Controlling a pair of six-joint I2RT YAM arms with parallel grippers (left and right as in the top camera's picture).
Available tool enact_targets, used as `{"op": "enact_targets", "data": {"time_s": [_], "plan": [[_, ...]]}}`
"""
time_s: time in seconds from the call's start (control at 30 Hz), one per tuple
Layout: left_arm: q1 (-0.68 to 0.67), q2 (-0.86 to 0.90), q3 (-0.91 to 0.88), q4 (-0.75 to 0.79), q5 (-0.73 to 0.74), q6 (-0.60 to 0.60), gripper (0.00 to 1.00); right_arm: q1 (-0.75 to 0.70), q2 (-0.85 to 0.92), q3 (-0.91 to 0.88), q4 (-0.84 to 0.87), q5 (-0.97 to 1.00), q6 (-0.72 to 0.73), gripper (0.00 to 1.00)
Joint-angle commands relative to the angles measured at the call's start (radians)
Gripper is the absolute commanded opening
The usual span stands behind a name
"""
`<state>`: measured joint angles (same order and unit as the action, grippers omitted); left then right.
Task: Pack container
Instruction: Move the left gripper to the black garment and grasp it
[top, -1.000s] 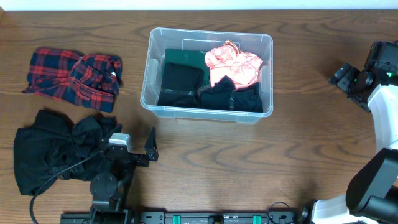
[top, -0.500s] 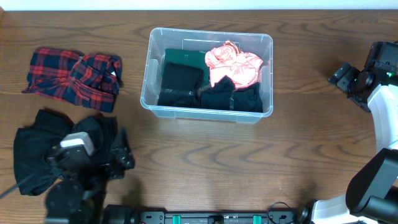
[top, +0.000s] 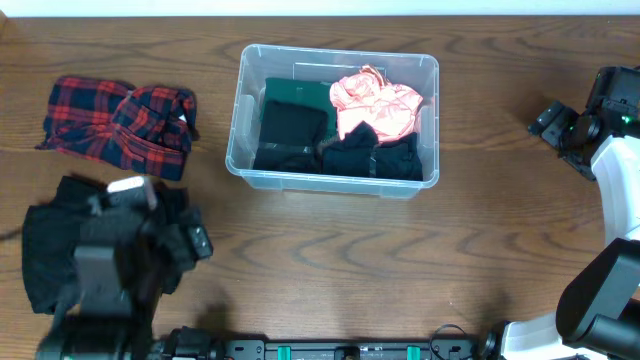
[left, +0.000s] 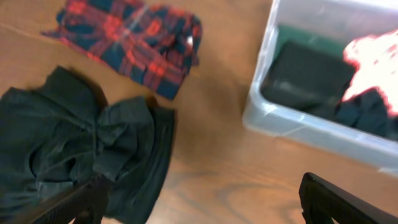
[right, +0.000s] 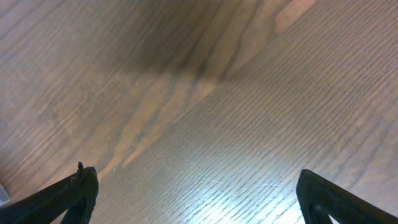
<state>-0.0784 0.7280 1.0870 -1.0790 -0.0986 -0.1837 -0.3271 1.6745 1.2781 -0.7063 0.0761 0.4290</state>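
Note:
The crumpled black garment has a far corner (top: 180, 203) (left: 155, 127) nearest the clear container, and I need to move my left gripper to that corner next and close it there.
The clear container (top: 233, 148) stands at the table's middle back, holding a dark green garment (top: 298, 91), black garments (top: 372, 155) and a pink one (top: 375, 103). It also shows in the left wrist view (left: 292, 121). A red and navy plaid shirt (top: 120, 125) (left: 130, 37) lies left of it. A crumpled black garment (top: 45, 250) (left: 74, 143) lies at front left. My left gripper (top: 185, 240) (left: 205, 202) is open and empty, above that garment's right edge. My right gripper (top: 560, 125) (right: 199, 196) is open and empty over bare wood at far right.
The wooden table (top: 400, 260) stretches between the container and the front edge. The left arm's body (top: 105, 270) covers part of the black garment in the overhead view. The right arm's white links (top: 620, 190) stand along the right edge.
My left arm has swung left from the front edge and risen, now over the black garment. The right arm, container and clothes have not moved.

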Motion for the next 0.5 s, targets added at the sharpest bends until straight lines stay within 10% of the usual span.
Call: {"op": "enact_targets", "data": {"time_s": [0.0,0.47], "plan": [[0.005,0.145,-0.003,-0.015,-0.023,0.037,0.98,-0.003,-0.007,0.014,0.001,0.002,0.012,0.99],[0.005,0.700,-0.003,-0.004,-0.249,-0.039,0.98,-0.003,-0.007,0.014,0.001,0.002,0.011,0.99]]}}
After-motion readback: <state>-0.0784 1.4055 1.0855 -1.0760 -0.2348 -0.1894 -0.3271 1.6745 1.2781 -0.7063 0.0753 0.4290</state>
